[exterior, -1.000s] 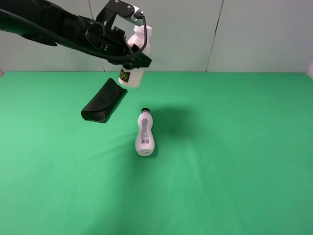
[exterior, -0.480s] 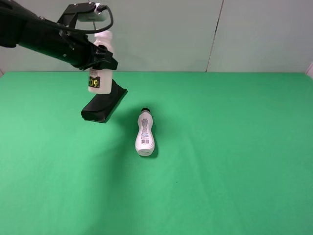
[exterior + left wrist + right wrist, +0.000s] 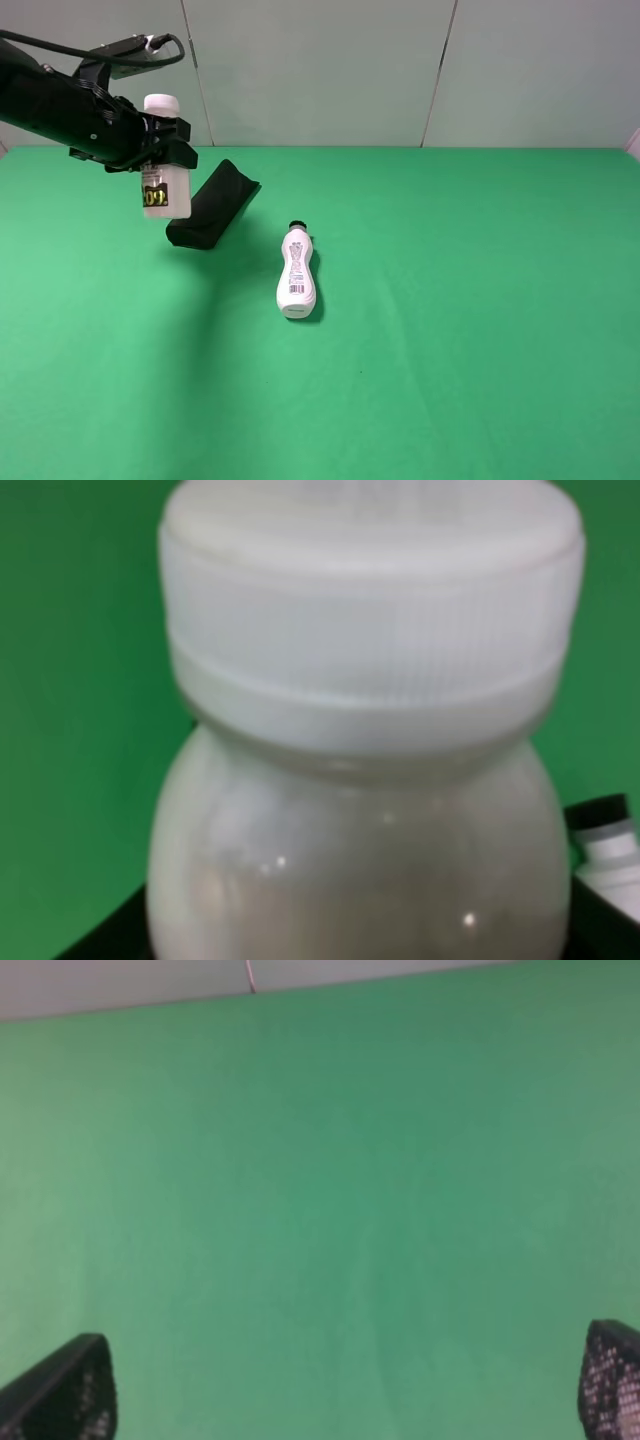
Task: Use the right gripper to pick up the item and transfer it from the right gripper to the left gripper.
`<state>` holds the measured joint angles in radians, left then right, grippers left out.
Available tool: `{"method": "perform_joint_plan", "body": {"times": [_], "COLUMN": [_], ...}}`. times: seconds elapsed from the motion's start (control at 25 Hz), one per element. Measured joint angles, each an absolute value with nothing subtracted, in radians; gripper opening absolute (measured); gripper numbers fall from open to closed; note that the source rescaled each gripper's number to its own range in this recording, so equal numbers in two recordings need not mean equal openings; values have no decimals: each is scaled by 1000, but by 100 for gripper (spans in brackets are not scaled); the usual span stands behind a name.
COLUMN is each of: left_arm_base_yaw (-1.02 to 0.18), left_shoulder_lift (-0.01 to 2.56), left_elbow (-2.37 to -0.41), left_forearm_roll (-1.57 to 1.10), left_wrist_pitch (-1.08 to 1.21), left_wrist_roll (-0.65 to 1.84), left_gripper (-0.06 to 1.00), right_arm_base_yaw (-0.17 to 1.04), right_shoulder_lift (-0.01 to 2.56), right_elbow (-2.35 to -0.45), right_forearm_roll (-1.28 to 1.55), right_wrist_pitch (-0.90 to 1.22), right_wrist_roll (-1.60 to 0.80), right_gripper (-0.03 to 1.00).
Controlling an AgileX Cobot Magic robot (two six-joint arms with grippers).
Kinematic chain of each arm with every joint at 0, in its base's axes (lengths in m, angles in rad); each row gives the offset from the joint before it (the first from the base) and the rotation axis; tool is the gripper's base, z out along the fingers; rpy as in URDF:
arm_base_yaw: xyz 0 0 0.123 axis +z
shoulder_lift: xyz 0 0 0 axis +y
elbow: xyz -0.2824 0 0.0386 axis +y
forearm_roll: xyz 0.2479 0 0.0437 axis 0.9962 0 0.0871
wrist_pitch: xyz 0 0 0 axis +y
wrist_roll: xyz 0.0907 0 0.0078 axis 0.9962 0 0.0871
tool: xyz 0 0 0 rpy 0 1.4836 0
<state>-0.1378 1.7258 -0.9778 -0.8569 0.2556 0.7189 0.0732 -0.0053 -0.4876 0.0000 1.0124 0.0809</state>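
Next, I release the cream-white bottle with my left gripper beside the black case's near end [image 3: 142,245], away from the slim white bottle.
The item, a stout cream-white bottle [image 3: 166,188] with a wide white cap and a dark band on its label, hangs upright in the air at the far left. My left gripper [image 3: 160,140] is shut on its upper body, just below the cap. The left wrist view is filled by the bottle's cap and shoulders [image 3: 365,680]. My right gripper [image 3: 340,1388] is out of the exterior high view. In its own wrist view, its two fingertips [image 3: 70,1392] stand wide apart over bare green cloth, open and empty.
A flat black case [image 3: 212,205] lies on the green table [image 3: 450,330] just right of the held bottle. A slim curvy white bottle [image 3: 296,272] with a small black cap lies on its side near the middle; its cap shows in the left wrist view [image 3: 605,842].
My left arm has carried the stout bottle leftward and lower, from above the black case's far end to its left side. The slim bottle and case have not moved.
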Motion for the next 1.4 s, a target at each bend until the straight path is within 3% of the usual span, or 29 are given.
{"method": "perform_joint_plan", "body": {"times": [0.6, 1.4], "left_arm_base_yaw": [-22, -18], "left_shoulder_lift": [1733, 1879], "left_elbow": [-903, -917], "left_forearm_roll": [-637, -624], "left_wrist_pitch": [247, 264], "left_wrist_roll": [479, 444], "left_gripper": [0, 0], "right_arm_base_yaw": [73, 73], "right_shoulder_lift": [-5, -5], "right_elbow": [-488, -488], "right_forearm_roll": [0, 0], "right_wrist_pitch": [1012, 1010], "right_wrist_roll": [81, 81], "right_gripper": [100, 100]}}
